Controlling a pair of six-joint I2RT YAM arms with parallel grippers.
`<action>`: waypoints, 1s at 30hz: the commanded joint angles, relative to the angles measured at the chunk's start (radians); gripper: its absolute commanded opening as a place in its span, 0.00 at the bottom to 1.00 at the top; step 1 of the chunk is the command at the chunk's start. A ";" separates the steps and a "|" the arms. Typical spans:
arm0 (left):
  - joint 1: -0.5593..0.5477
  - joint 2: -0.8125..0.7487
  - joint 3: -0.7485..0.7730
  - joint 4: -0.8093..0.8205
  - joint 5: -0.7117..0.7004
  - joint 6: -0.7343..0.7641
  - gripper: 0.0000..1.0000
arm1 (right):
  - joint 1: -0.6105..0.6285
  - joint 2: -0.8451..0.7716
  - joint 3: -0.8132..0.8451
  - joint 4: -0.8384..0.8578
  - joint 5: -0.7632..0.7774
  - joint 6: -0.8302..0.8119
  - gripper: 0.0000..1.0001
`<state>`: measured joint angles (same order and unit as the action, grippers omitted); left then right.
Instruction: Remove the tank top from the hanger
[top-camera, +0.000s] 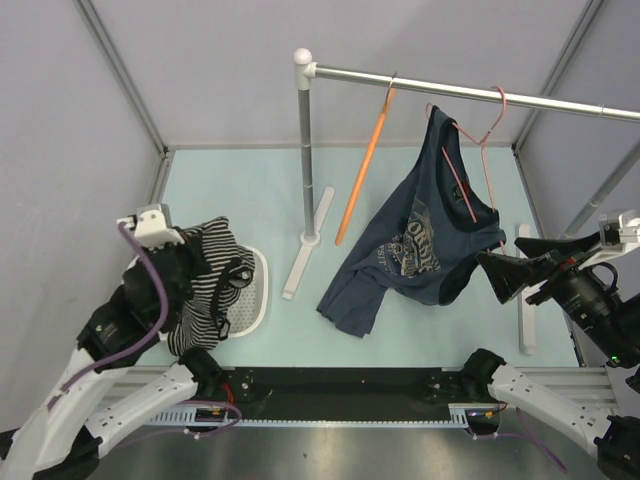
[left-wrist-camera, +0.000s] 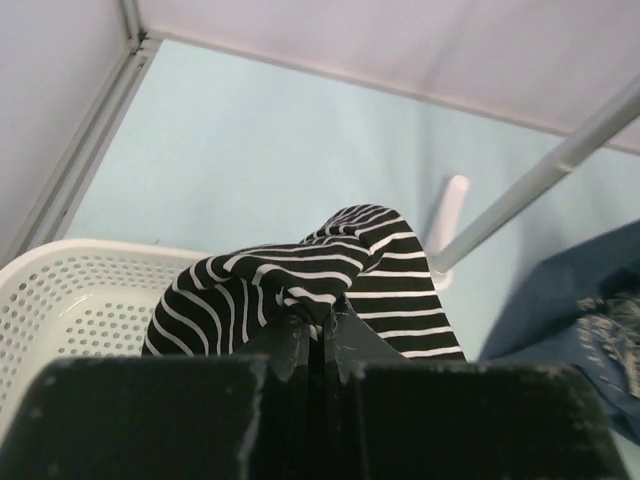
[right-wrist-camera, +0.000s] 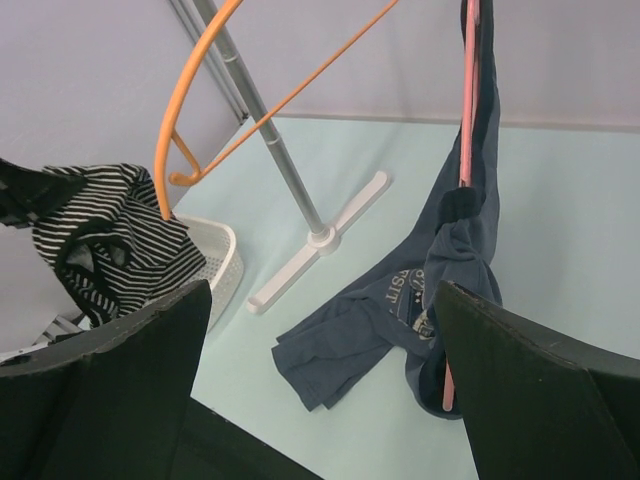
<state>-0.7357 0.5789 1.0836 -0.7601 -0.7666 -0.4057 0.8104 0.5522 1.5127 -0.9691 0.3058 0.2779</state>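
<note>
I need to next move my right gripper to the navy tank top's near shoulder (top-camera: 495, 229) (right-wrist-camera: 459, 214), on the near arm of the pink wire hanger, and close it there.
The striped tank top (top-camera: 205, 285) hangs bunched from my left gripper (left-wrist-camera: 322, 322), which is shut on a fold of it just above the white basket (top-camera: 258, 290). In the left wrist view the striped cloth (left-wrist-camera: 330, 262) fills the space beyond the fingertips. The orange hanger (top-camera: 362, 165) dangles bare from the metal rail (top-camera: 450, 92), apart from the tank top. In the right wrist view the hanger (right-wrist-camera: 190, 90) curves in front of the tank top (right-wrist-camera: 110, 235). My right gripper (top-camera: 497, 276) stands open at the right, beside the navy tank top, holding nothing.
A navy tank top (top-camera: 415, 240) droops from a pink wire hanger (top-camera: 470, 170) on the rail, its hem on the table. The rail's grey post (top-camera: 307, 150) and flat foot (top-camera: 300, 265) stand mid-table. Grey walls close in on three sides.
</note>
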 joint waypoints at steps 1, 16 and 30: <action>0.068 0.008 -0.106 0.149 -0.076 -0.054 0.00 | 0.006 0.000 0.004 0.007 -0.010 0.014 1.00; 0.941 0.052 -0.363 0.185 0.612 -0.163 0.11 | 0.006 0.113 0.050 -0.154 0.183 0.084 1.00; 0.944 -0.062 -0.243 0.151 0.596 -0.182 0.99 | 0.006 0.273 0.227 -0.260 0.372 0.069 1.00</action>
<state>0.2008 0.5518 0.7441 -0.6395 -0.2234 -0.6025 0.8104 0.8028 1.6733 -1.2221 0.6102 0.3702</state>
